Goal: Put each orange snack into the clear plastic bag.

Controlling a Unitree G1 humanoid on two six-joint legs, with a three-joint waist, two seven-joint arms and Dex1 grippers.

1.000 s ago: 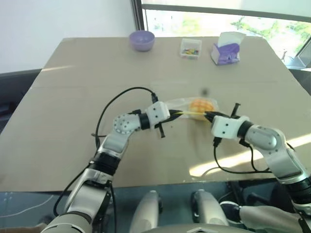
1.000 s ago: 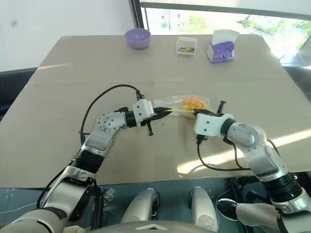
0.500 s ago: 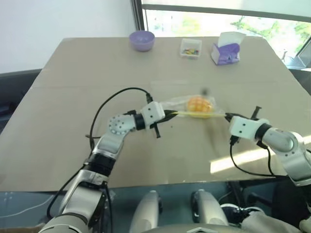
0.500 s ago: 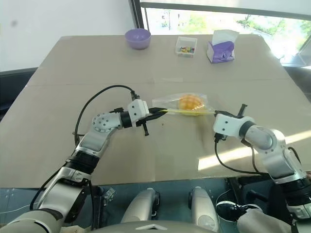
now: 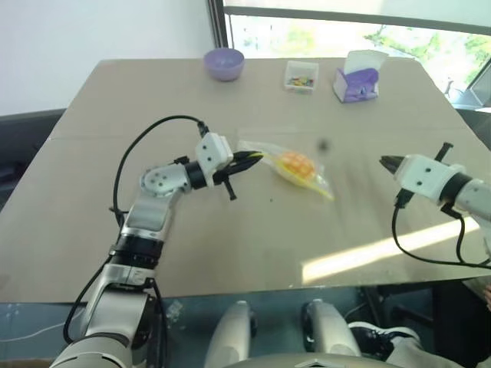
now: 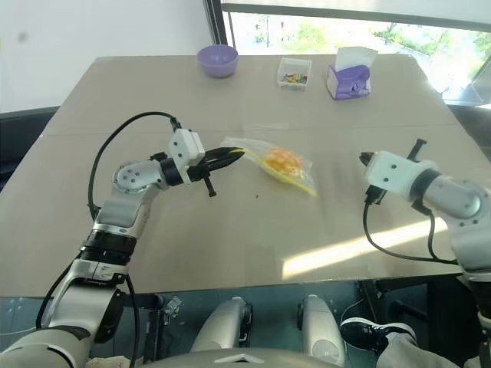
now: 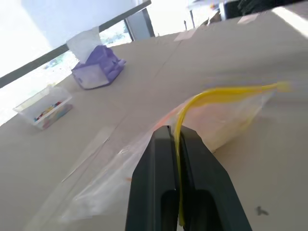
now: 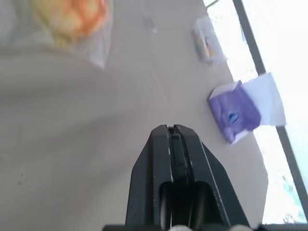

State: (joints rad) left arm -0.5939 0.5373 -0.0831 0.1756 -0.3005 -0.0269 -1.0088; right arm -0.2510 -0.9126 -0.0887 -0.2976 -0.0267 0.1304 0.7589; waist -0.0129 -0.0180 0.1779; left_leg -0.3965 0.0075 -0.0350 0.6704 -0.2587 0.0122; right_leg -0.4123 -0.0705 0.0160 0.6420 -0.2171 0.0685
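Note:
The bag hangs crooked from the robot's left gripper, so next the right gripper takes the yellow seal strip's loose end (image 5: pixel 330 196) and straightens it before the bag is laid flat.
The clear plastic bag (image 5: pixel 270 156) hangs by its yellow seal strip (image 7: pixel 226 92) from my left gripper (image 5: pixel 253 158), which is shut on that strip. Inside the bag sits the orange snack (image 5: pixel 295 163), round with a grid pattern, and the bag sags down and to the right under it. Off at the right, my right gripper (image 5: pixel 386 162) is shut with nothing in it, well apart from the bag. In the right wrist view the snack (image 8: pixel 72 14) shows through the plastic ahead of the shut fingers (image 8: pixel 163 139).
Along the far edge of the brown table (image 5: pixel 153 230) stand a purple bowl (image 5: pixel 223 63), a small clear box of colourful bits (image 5: pixel 301 75) and a purple-white tissue box (image 5: pixel 357 77). A sunlit stripe crosses the table's near right.
My right gripper has let go of the bag and swung away to the right. The left gripper has lifted and pulled the bag leftward, so it now hangs from that gripper alone.

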